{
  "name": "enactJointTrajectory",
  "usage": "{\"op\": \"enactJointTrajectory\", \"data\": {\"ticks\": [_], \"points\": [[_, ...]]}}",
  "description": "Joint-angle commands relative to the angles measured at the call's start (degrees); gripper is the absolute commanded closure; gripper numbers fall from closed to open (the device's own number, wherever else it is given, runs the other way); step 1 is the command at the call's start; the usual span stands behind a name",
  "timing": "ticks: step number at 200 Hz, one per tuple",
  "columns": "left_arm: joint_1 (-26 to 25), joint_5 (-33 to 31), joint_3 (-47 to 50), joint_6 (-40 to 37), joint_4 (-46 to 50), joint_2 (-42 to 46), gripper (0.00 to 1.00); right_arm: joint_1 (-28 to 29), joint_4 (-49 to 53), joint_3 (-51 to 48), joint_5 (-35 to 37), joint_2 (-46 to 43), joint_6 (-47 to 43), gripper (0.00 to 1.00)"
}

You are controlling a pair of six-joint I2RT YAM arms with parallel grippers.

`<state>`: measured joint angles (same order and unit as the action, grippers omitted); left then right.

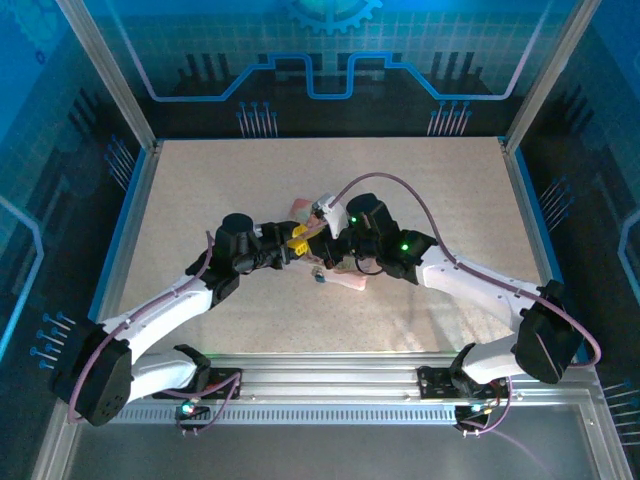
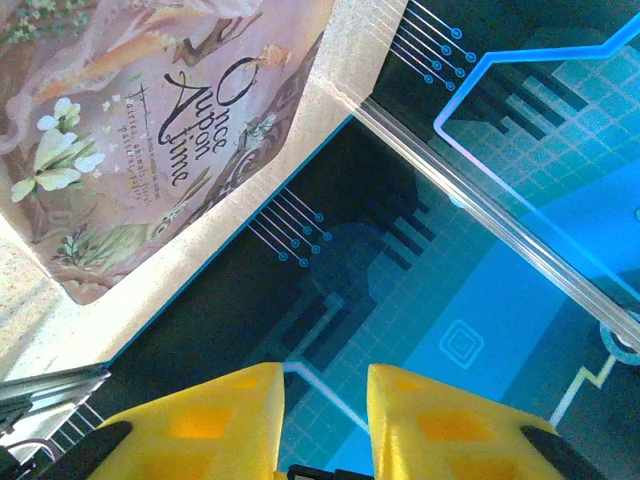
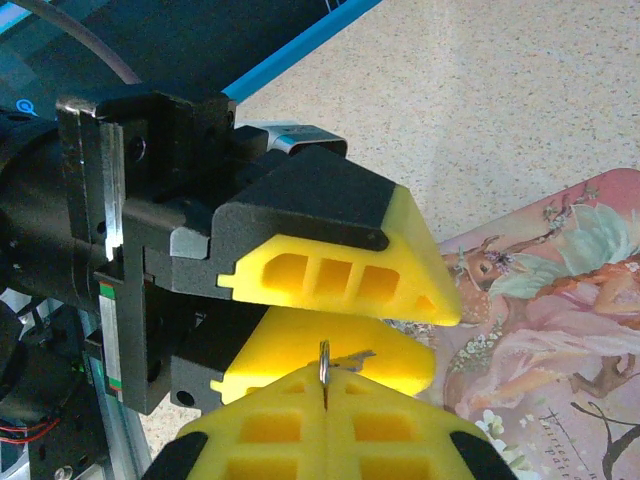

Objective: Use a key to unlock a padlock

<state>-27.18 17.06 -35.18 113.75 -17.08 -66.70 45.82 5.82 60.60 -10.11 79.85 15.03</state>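
Observation:
The key's ring sticks out from my right gripper's fingers, so next my left gripper takes the key (image 3: 352, 359) before my right gripper takes it at another angle.
In the right wrist view my right gripper (image 3: 327, 378) is shut on the key (image 3: 340, 360). Its thin ring and small blade stick up from between the yellow pads. Just beyond it is my left gripper (image 3: 436, 337), open, with the key in front of its lower finger (image 3: 330, 345); I cannot tell if they touch. In the left wrist view the left gripper (image 2: 325, 375) holds nothing. Both grippers meet above the pink tin (image 1: 345, 281) at the table's middle. A tiny bluish thing (image 1: 320, 278) lies by the tin's near edge; it is too small to tell whether it is the padlock.
The pink illustrated tin (image 3: 560, 300) lies flat on the speckled tabletop (image 1: 200, 190), right of the right gripper's fingers. It sits upper left in the left wrist view (image 2: 150, 130). Blue enclosure walls (image 1: 330, 60) and a metal frame ring the table.

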Motion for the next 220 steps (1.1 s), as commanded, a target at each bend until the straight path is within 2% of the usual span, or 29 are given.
{"op": "enactJointTrajectory", "data": {"ticks": [1, 30, 58, 68, 80, 88, 121, 160, 185, 220], "points": [[-0.5, -0.9, 1.0, 0.1, -1.3, 0.2, 0.77, 0.9, -1.7, -0.9, 0.0, -0.1, 0.7, 1.00], [-0.5, -1.0, 1.0, -0.1, -1.1, 0.2, 0.86, 0.8, -1.9, -1.2, 0.4, -0.6, 1.1, 1.00], [-0.5, -0.9, 1.0, -0.9, -0.9, -0.1, 1.00, 0.4, -3.1, -2.3, -0.1, -1.4, 2.5, 1.00], [-0.5, -1.3, 0.8, -2.1, -1.2, 0.1, 1.00, -0.2, -4.4, -3.2, -1.2, -2.0, 3.8, 0.99], [-0.5, -2.3, 0.4, -4.6, -1.3, 0.3, 1.00, -1.3, -6.4, -4.5, -2.7, -3.0, 5.9, 0.92], [-0.4, -3.4, -0.5, -7.2, -1.0, 0.6, 1.00, -2.0, -8.0, -5.6, -4.0, -3.8, 7.3, 0.87], [-0.6, -9.7, -6.6, -27.5, 4.1, 3.5, 1.00, -5.3, -16.9, -12.0, -9.6, -7.9, 14.8, 0.69], [-2.5, -14.3, -9.5, -49.9, -2.9, 6.0, 1.00, -8.1, -30.8, -18.4, -13.3, -12.2, 25.7, 0.55], [-4.4, -14.6, -9.8, -57.8, -10.0, 5.7, 1.00, -9.1, -40.1, -20.2, -13.4, -13.1, 32.4, 0.49], [-7.3, -15.5, -10.6, -62.1, -16.3, 4.1, 1.00, -9.3, -47.4, -18.8, -13.4, -12.5, 37.2, 0.43]]}}
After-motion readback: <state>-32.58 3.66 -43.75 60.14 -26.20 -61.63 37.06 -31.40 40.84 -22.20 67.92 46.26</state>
